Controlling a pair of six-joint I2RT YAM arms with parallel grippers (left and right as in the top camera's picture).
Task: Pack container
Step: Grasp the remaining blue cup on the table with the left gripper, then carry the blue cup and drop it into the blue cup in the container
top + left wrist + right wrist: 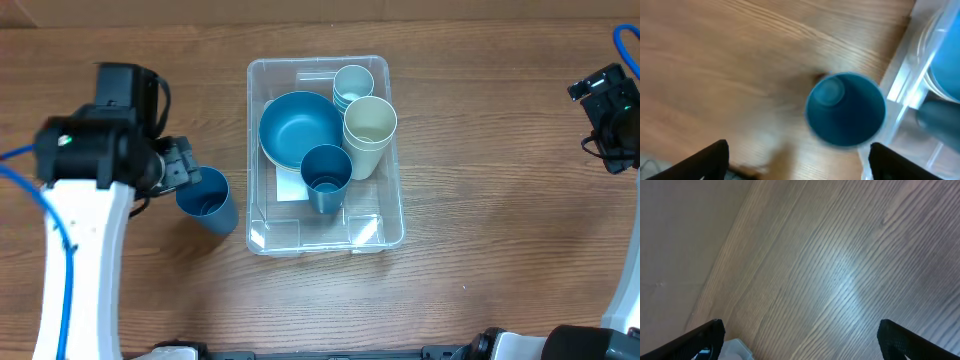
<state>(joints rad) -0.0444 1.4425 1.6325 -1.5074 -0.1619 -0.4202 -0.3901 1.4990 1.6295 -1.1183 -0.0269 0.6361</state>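
My left gripper grabs the dark blue cup on the table next at the cup's rim (180, 199) (810, 125), on the side away from the container.
The large clear container (390, 215) stands mid-table. It holds a blue bowl (296, 128), a dark blue cup (326, 172), a cream cup (370, 125) and pale stacked cups (353, 83). Another dark blue cup (207, 197) stands upright on the table just left of the container; it also shows in the left wrist view (846, 110). My left gripper (180, 167) is open, right beside that cup; its fingers show in the left wrist view (799, 162), wide apart with nothing between them. My right gripper (610, 120) is open and empty at the far right, over bare wood in the right wrist view (800, 340).
The container's clear wall (907, 75) shows at the right of the left wrist view. A corner of a pale object (737, 350) shows at the bottom left of the right wrist view. The table's far edge (320, 20) runs along the top.
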